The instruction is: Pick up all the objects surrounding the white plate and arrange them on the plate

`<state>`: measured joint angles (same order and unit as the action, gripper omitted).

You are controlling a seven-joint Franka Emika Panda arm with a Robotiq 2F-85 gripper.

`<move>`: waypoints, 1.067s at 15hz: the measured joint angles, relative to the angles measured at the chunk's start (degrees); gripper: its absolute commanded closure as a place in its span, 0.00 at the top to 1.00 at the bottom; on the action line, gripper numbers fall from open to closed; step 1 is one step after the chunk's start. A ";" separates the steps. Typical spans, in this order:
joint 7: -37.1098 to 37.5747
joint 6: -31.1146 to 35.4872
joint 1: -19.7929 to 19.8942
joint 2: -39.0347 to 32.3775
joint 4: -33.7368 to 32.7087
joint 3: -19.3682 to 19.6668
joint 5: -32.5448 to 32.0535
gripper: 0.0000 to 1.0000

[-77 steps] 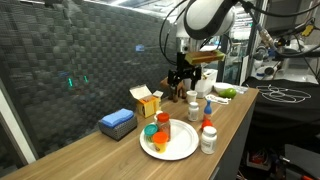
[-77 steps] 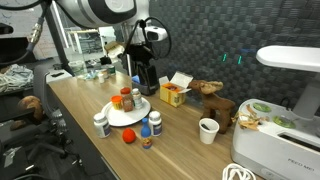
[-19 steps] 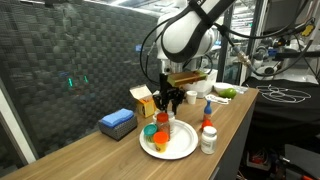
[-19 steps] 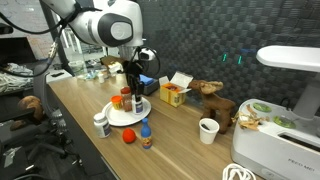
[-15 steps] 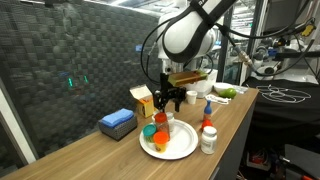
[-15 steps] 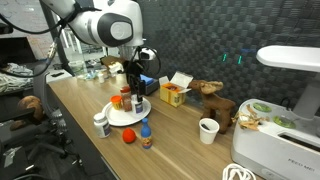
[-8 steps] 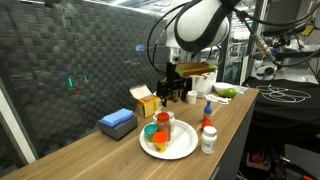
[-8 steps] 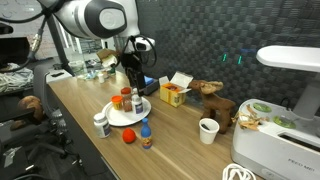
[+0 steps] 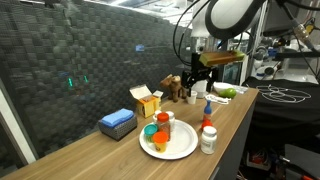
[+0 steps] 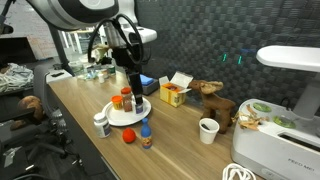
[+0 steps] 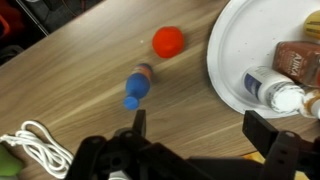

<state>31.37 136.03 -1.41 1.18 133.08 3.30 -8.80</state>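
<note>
The blue top [image 9: 208, 103] [image 11: 132, 101] of the small blue-capped bottle is near the round red object. My gripper goes there next and closes on it.
The white plate [image 9: 178, 148] [image 10: 117, 118] [image 11: 232, 62] carries a green-capped jar [image 9: 150, 131], an orange-red jar [image 9: 162, 121] [image 11: 298, 62] and a white bottle [image 11: 268, 88]. Beside the plate stands a white bottle [image 9: 207, 138] [image 10: 101, 124]. A red ball [image 10: 128, 137] [image 11: 168, 41] and a small blue-capped bottle [image 10: 146, 129] [image 11: 138, 86] sit next to it. My gripper [image 9: 197, 85] [image 10: 131, 72] [image 11: 200, 128] is open and empty. It hangs high above the table beside the plate.
A blue block [image 9: 117, 122] and a yellow carton [image 9: 146, 101] [image 10: 173, 93] sit behind the plate. A paper cup [image 10: 208, 130], a brown toy [image 10: 212, 100] and a white appliance [image 10: 285, 110] stand at one end. A white cable [image 11: 35, 145] lies on the wood.
My gripper has risen from just above the plate and moved away sideways, with its jaws open. A white bottle from beside the plate now stands on it.
</note>
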 measured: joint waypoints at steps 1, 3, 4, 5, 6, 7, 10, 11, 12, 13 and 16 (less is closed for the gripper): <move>0.00 -0.92 1.08 0.46 0.46 0.25 0.01 1.00; -0.04 -2.08 3.06 0.60 0.99 0.71 0.01 1.00; -0.11 -2.09 3.92 0.46 1.13 0.94 0.01 1.00; -0.35 -2.06 4.61 0.23 1.15 1.20 0.14 1.00; -0.75 -1.95 5.18 -0.07 1.14 1.42 0.44 1.00; -1.13 -1.89 5.64 -0.47 1.09 1.64 0.79 1.00; -2.20 -1.74 6.61 -2.17 0.73 2.10 2.52 1.00; -2.70 -1.73 6.78 -2.81 0.57 2.19 3.37 1.00; -3.19 -1.70 6.87 -3.42 0.40 2.29 4.11 1.00; -3.83 -1.64 6.92 -4.02 0.16 2.33 5.13 1.00; -5.87 -1.34 6.95 -5.68 -0.78 2.35 8.13 0.66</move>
<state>25.50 134.70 5.54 -4.51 132.30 5.65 -0.67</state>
